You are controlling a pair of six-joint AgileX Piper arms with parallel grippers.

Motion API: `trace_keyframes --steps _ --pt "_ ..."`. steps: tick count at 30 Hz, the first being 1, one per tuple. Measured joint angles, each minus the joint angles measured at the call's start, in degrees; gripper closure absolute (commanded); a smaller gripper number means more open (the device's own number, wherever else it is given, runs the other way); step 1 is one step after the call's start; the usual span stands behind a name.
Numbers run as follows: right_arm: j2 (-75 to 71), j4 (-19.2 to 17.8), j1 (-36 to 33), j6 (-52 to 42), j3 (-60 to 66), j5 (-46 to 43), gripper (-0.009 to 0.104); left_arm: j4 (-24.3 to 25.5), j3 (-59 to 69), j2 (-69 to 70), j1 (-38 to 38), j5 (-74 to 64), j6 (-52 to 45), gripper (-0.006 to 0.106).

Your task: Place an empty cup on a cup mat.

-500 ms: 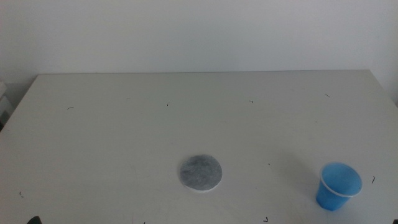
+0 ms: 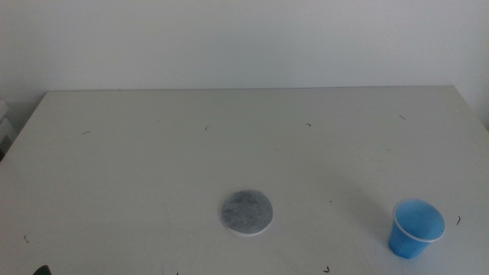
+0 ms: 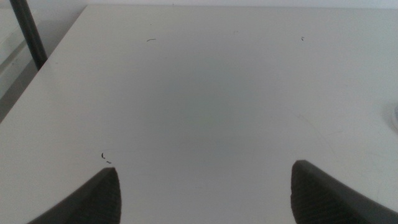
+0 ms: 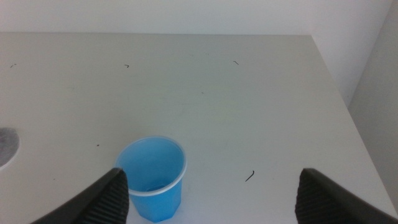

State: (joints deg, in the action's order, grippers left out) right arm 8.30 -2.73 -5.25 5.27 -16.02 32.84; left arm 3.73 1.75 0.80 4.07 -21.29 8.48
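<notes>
My right gripper will grip the rim of the blue cup (image 2: 443,227) (image 4: 186,163) on the side that faces away from the grey cup mat.
The blue cup (image 2: 415,228) stands upright on the white table at the front right, its inside bare. In the right wrist view the cup (image 4: 152,178) sits between the jaws, close to the left one. My right gripper (image 4: 211,190) is open with nothing in its grip. The grey round cup mat (image 2: 247,211) lies flat near the table's front middle, well to the left of the cup; only its edge (image 4: 6,147) shows in the right wrist view. My left gripper (image 3: 205,186) is open over bare table at the front left.
The white table (image 2: 229,145) carries a few small dark specks. Its right edge (image 4: 336,93) lies well to the right of the cup. A dark pole (image 3: 28,34) stands off the table's left side. A white wall rises behind the table.
</notes>
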Motion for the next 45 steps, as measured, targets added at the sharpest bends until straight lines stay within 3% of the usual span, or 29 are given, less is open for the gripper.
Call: trace_keyframes --steps 24,32,45 --pt "41.69 2.08 0.00 2.35 -46.04 31.11 0.003 0.00 0.00 0.00 0.00 0.00 0.00 -0.005" --pt "52.00 3.05 -3.60 4.47 -48.31 33.18 0.003 0.00 0.00 0.00 0.00 0.00 0.00 -0.005" --pt "62.16 1.50 -5.78 6.44 -45.04 33.46 0.003 0.00 0.00 0.00 0.00 0.00 0.00 -0.005"
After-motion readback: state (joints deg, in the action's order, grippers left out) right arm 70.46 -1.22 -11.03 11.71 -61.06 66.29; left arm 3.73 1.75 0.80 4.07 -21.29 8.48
